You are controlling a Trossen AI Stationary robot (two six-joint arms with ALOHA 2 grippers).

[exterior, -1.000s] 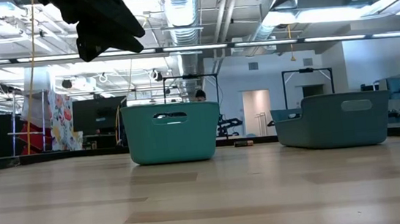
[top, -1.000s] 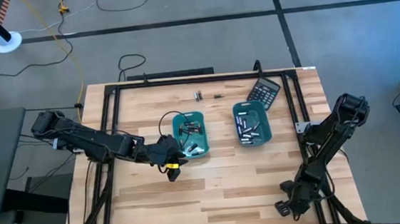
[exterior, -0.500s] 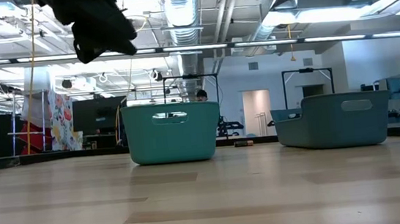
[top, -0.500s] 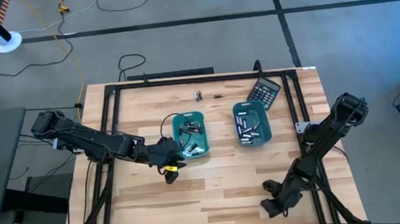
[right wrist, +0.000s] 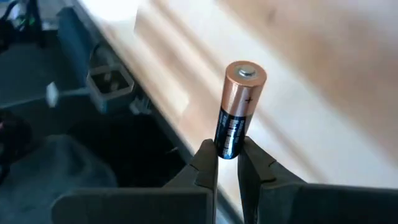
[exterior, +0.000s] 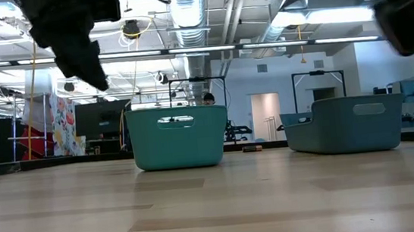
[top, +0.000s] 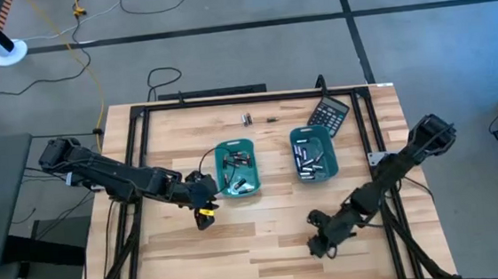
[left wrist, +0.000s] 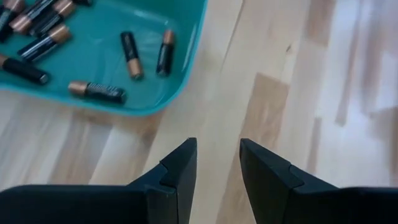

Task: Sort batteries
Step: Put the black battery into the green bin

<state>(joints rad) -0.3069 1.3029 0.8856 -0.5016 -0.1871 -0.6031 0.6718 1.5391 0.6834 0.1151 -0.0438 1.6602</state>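
My right gripper needs to let go of the battery among the batteries in the teal tray [top: 240, 178] next to my left gripper.
Two teal trays stand mid-table, the left tray [top: 236, 167] and the right tray [top: 312, 154], each with several batteries lying in it. Three loose batteries [top: 247, 119] lie on the wood near the far edge. My left gripper [top: 203, 213] hovers open beside the left tray's near left corner [left wrist: 155, 93], with nothing between its fingers [left wrist: 217, 146]. My right gripper [top: 319, 241] hangs over the table's near right part, shut on a black-and-copper battery [right wrist: 239, 106]. My right gripper pinches the battery's black end [right wrist: 227, 142] between its two fingertips. The battery sticks out past the fingertips, in line with the fingers, its copper end [right wrist: 245, 76] away from them. It is lifted clear of the table.
A black calculator [top: 328, 113] lies at the far right, behind the right tray. A black frame [top: 228, 99] runs along the table's far edge and sides. Bare wood stretches between the trays and the near edge [top: 266, 245].
My right gripper has swung from the table's near right corner toward the left along the near edge, rising a little and rolling about its own line, with the battery still in its fingers. My left gripper has tipped further downward beside the left tray.
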